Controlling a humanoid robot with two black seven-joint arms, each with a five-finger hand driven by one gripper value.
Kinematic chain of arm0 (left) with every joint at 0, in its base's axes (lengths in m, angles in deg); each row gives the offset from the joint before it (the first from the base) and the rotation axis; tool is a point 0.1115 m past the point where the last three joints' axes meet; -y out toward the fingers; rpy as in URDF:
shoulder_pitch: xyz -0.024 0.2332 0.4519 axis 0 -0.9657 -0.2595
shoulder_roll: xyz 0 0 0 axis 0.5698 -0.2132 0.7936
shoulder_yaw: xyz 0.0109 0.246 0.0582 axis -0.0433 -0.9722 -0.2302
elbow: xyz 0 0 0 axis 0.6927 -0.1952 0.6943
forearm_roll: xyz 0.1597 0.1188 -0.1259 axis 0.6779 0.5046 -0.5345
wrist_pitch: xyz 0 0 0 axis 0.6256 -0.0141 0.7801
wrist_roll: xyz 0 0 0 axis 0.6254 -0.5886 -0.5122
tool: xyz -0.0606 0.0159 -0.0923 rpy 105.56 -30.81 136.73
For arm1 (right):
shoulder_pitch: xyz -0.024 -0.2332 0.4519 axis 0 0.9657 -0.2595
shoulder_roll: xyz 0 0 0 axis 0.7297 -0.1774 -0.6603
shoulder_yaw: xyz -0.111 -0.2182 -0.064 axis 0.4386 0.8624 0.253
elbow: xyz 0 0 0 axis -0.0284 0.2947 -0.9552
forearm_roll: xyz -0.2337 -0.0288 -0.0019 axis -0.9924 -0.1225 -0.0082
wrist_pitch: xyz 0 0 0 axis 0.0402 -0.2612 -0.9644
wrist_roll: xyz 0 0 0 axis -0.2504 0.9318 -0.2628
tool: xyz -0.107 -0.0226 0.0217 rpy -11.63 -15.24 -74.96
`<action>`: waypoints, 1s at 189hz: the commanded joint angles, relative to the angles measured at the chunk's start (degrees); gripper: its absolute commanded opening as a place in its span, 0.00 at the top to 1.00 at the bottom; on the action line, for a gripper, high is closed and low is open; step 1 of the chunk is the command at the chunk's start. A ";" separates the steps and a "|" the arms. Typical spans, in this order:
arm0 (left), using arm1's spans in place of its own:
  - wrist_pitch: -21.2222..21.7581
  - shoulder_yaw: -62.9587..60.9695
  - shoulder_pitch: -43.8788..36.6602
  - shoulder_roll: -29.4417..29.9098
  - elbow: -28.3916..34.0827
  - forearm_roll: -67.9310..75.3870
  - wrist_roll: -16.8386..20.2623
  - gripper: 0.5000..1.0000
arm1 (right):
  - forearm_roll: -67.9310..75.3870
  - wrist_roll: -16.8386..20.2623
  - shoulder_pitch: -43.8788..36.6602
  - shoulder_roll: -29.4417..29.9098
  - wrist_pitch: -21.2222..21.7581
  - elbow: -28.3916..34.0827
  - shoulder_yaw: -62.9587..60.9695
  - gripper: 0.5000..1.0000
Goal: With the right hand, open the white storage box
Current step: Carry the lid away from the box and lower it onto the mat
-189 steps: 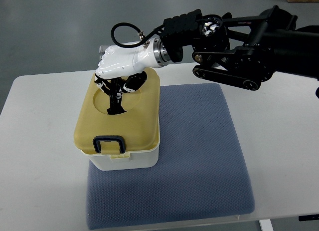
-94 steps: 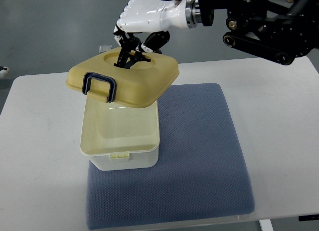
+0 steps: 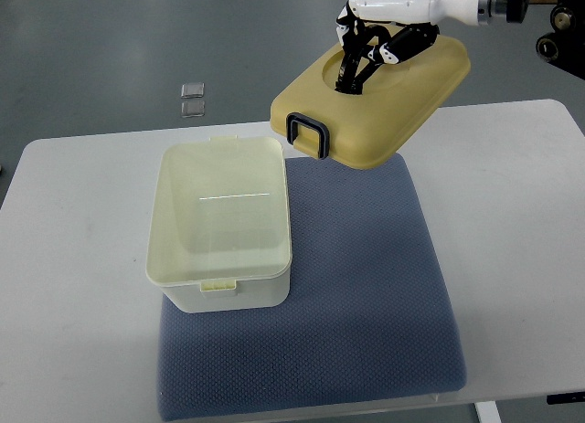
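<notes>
Next, I release the yellow lid from my right gripper onto the blue-grey mat's far half (image 3: 372,206), setting it close beside the white storage box.
The white storage box (image 3: 222,290) stands open on the left part of the blue-grey mat (image 3: 366,304), its pale yellow inside bare. Its yellow lid (image 3: 402,103) hangs tilted in the air above the mat's far edge, to the right of the box. A dark latch (image 3: 308,135) hangs at the lid's lower left corner. My right hand (image 3: 366,53), white with black fingers, reaches in from the top right and is shut on the lid's recessed handle. The left arm does not show.
The mat lies on a white table (image 3: 73,259). Two small clear squares (image 3: 193,98) lie on the grey floor beyond the table's far edge. The right arm's black links (image 3: 559,35) sit at the top right corner.
The right hand lifted the lid off the box, then carried it up and to the right. The box now stands uncovered and has not shifted.
</notes>
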 commanded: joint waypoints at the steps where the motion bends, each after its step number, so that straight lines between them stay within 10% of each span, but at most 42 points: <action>1: 0.00 0.00 0.00 0.00 0.00 0.00 0.03 0.00 | -0.25 0.07 1.91 -0.11 -1.31 -0.29 0.40 1.00; 189: 0.00 0.00 0.00 0.00 0.00 0.00 0.03 0.00 | -1.04 -0.02 17.20 2.09 -6.58 -6.71 0.84 1.00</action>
